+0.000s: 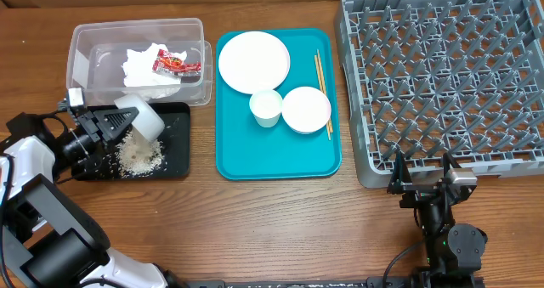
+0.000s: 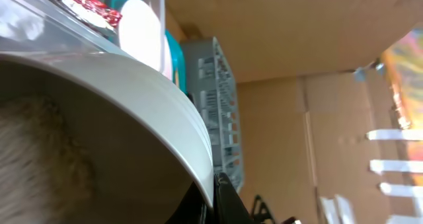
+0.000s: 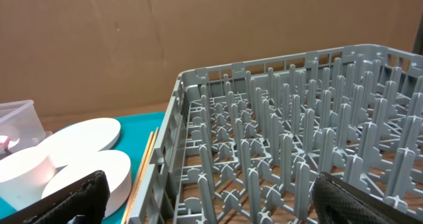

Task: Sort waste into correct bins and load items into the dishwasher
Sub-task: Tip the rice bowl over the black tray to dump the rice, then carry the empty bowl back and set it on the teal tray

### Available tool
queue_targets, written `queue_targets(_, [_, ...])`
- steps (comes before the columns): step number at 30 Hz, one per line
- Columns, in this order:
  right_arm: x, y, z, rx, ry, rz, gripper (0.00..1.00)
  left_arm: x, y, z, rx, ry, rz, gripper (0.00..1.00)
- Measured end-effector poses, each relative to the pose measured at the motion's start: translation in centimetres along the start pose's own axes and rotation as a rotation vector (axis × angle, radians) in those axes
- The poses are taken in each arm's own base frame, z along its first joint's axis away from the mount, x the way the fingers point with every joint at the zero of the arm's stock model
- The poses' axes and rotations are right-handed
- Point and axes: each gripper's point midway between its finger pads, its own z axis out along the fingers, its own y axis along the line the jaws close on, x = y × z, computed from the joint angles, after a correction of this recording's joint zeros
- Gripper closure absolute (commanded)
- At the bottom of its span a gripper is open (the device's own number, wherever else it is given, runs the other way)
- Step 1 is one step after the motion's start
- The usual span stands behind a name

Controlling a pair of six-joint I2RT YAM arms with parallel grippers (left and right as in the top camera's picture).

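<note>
The robot's left gripper should release the white bowl on the teal tray's front corner (image 1: pixel 240 142) nearest the black tray, next to the cup.
My left gripper (image 1: pixel 117 123) is shut on the rim of a white bowl (image 1: pixel 144 121) and holds it tipped on its side over the black tray (image 1: pixel 174 152). Rice grains (image 1: pixel 138 155) lie in a heap on the tray below it. In the left wrist view the bowl (image 2: pixel 132 118) fills the lower left of the frame with rice (image 2: pixel 33 151) inside. The clear tub (image 1: pixel 93 46) holds the white napkin (image 1: pixel 140 67) and red wrapper (image 1: pixel 174 64). The teal tray (image 1: pixel 234 148) carries the plate (image 1: pixel 253 61), cup (image 1: pixel 266 108), second bowl (image 1: pixel 306 110) and chopsticks (image 1: pixel 322 71). My right gripper (image 1: pixel 421 173) is open at the grey rack's (image 1: pixel 442 76) front edge.
The grey rack (image 3: pixel 297 151) has nothing in it and fills the right wrist view; the plate (image 3: pixel 82 135) and bowl (image 3: pixel 86 178) show at its left. Cardboard walls stand behind the table. Bare wood lies in front of the teal tray.
</note>
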Motion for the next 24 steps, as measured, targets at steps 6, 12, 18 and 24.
queue_targets(6, [0.0, 0.0, 0.0, 0.001, 0.000, 0.000, 0.00, -0.2, -1.2, -0.1, 0.072, -0.009, -0.087, 0.96])
queue_targets(12, [0.0, 0.0, 0.0, 0.000, 0.000, 0.000, 0.00, -0.5, -1.9, -0.1, 0.112, -0.013, -0.112, 0.96])
queue_targets(18, [0.0, 0.0, 0.0, 0.000, 0.000, 0.000, 0.00, -0.5, -2.0, -0.1, 0.122, -0.010, -0.175, 0.96])
queue_targets(24, [0.0, 0.0, 0.0, 0.000, 0.000, 0.000, 0.00, -0.6, -2.1, -0.1, 0.125, -0.009, -0.197, 0.96])
